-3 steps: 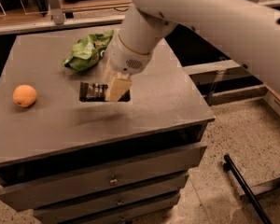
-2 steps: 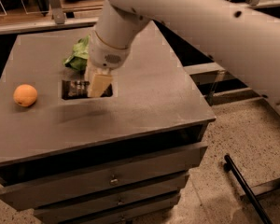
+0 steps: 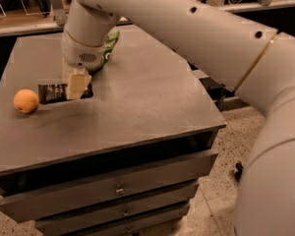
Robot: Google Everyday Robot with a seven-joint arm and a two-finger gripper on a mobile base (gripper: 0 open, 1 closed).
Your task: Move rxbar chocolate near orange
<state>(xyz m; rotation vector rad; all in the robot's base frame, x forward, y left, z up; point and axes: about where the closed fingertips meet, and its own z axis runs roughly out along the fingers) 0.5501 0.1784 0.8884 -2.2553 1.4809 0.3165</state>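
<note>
Next, my gripper releases the rxbar chocolate, now held level just above the table, so that it lies flat on the grey tabletop [image 3: 66, 100] next to the orange, with one end pointing at it.
The orange [image 3: 26, 101] sits at the left side of the grey tabletop [image 3: 137, 102]. The rxbar chocolate [image 3: 53, 93], a dark flat bar with pale lettering, is held level just above the table, its left end a short gap from the orange. My gripper [image 3: 74, 85] is shut on the bar's right half, with the pale fingers [image 3: 78, 84] pointing down over it. The white arm comes in from the lower right.
A wrinkly green snack bag [image 3: 109, 45] lies at the back of the table, mostly hidden behind my wrist. The table has drawers [image 3: 118, 188] below its front edge. Speckled floor lies to the right.
My gripper has carried the bar leftwards across the table, from near the middle to close beside the orange. The orange has not moved.
</note>
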